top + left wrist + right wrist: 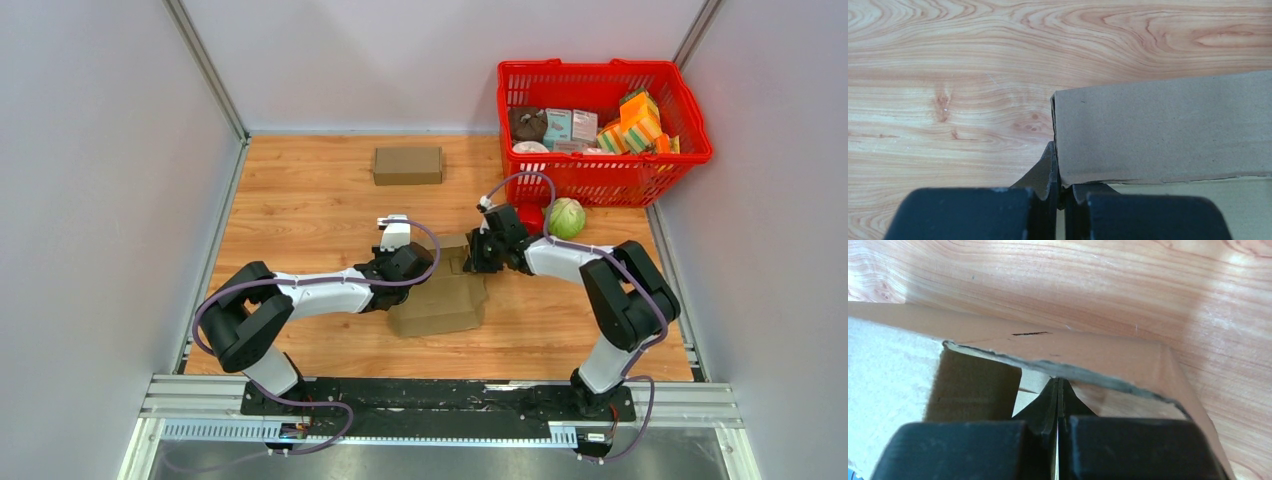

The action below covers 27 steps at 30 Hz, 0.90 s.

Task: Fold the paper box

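Observation:
The robot's right gripper sits shut inside the raised cardboard side of the box with the end flap splayed, so it should back out and pinch the flap's edge (1192, 416) to fold it.
The brown paper box (440, 300) lies partly folded at the table's middle. My left gripper (428, 263) is at its left rear side. In the left wrist view the gripper (1062, 176) is shut on the near left corner of an upright cardboard panel (1163, 130). My right gripper (474, 254) is at the box's right rear corner. In the right wrist view it (1058, 383) is shut, its tips pressed against the inside of a raised cardboard wall (1083, 352), with a folded side flap (973, 390) to the left.
A finished folded box (407, 165) lies at the back of the table. A red basket (690, 120) with packets stands at the back right. A green cabbage (566, 217) and a red object (531, 217) lie just behind my right arm.

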{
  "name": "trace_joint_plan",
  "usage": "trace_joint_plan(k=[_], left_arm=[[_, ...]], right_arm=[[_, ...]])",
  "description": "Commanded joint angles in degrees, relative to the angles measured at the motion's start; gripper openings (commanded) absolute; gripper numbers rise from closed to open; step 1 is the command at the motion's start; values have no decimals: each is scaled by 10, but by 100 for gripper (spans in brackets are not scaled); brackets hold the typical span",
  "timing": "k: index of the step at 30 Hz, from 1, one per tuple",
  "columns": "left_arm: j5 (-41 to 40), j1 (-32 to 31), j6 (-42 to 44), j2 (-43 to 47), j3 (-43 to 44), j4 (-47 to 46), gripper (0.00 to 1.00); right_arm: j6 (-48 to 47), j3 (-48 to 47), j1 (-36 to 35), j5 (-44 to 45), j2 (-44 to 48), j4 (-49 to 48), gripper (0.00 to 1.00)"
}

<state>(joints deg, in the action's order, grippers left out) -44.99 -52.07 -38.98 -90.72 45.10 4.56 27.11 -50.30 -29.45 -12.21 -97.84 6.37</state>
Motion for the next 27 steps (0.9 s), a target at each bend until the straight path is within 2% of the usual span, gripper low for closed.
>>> trace_joint_plan(k=[1,4,5,7,10,12,14,16,21,22,27], left_arm=[[27,-4,-7,10,-13,26,0],[24,-4,-6,10,-14,27,0],[23,-4,-6,11,-14,29,0],[22,-4,-5,13,-17,30,0],[24,-4,-5,16,-19,24,0],[27,-4,-7,13,-18,20,0],[31,-4,-5,8,-13,20,0],[32,-4,-5,6,-12,26,0],[30,-4,-7,12,-15,26,0],[30,-4,-7,12,-16,26,0],[29,-4,-7,13,-18,27,0]], right_arm=[[0,22,-2,3,61,26,0],[-21,1,-1,7,140,104,4],[-35,-1,2,23,161,123,17],[-40,12,9,32,211,166,32],[-41,65,22,-9,252,141,38],[-25,89,20,-46,253,77,34],[-23,96,5,-65,232,50,22],[-36,82,-10,-37,210,45,10],[-49,83,-24,36,124,57,3],[-43,85,-27,86,117,68,1],[-3,105,-60,141,86,71,1]])
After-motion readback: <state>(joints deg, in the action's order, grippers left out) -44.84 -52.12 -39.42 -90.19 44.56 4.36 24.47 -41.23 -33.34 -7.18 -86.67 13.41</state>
